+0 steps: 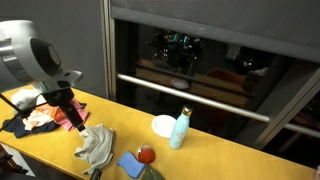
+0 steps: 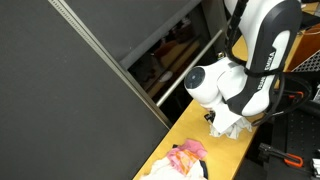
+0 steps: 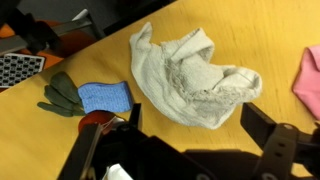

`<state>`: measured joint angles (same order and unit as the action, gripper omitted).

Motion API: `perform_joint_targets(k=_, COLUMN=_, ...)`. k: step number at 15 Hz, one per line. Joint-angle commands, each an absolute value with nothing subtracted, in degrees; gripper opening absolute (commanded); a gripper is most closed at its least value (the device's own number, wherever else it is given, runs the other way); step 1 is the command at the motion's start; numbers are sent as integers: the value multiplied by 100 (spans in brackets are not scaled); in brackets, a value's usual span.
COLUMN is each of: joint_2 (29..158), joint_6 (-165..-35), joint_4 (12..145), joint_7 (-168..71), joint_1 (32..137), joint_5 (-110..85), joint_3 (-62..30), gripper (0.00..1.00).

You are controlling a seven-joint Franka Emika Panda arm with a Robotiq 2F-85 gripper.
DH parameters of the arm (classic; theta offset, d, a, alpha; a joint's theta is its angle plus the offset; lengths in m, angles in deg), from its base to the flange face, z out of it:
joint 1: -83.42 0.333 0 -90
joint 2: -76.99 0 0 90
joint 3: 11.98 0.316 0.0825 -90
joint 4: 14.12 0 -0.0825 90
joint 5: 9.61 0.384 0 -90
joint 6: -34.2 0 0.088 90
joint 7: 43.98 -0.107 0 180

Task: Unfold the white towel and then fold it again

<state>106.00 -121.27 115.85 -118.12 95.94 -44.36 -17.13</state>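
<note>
Next, I close my gripper on the crumpled end of the white towel (image 1: 98, 128) (image 3: 220, 99), the end closest to the pile of pink, red and dark blue clothes.
The white towel (image 3: 185, 78) lies rumpled in a heap on the yellow table (image 3: 265, 35). It also shows in both exterior views (image 1: 98, 146) (image 2: 232, 127). My gripper (image 3: 190, 120) is open and empty, its two dark fingers spread well above the towel's near edge. In an exterior view my gripper (image 1: 77, 119) hangs just to the left of and above the towel. The arm hides most of the towel in an exterior view.
A heap of pink, red and dark blue clothes (image 1: 35, 117) lies beside the towel. A small blue sponge (image 3: 105, 96), a green item (image 3: 62, 95), a light blue bottle (image 1: 179, 129) and a white dish (image 1: 163, 125) are on the table.
</note>
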Motion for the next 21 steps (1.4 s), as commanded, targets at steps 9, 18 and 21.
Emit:
perform_joint_targets(k=9, joint_2=13091, joint_6=-13325, joint_4=9704, joint_7=-13281, joint_1=11434, joint_5=-4070, joint_3=-3623, gripper=100)
perform_joint_targets(k=18, joint_2=14179, joint_6=-13261, joint_4=9012, joint_7=-13243, joint_1=12084, joint_5=-3042, joint_3=-3968, gripper=74)
perform_joint_targets(k=21, joint_2=14229, joint_6=-13269, joint_4=8999, joint_7=-13199, joint_1=12206, joint_5=-2789, joint_3=-4054, gripper=61)
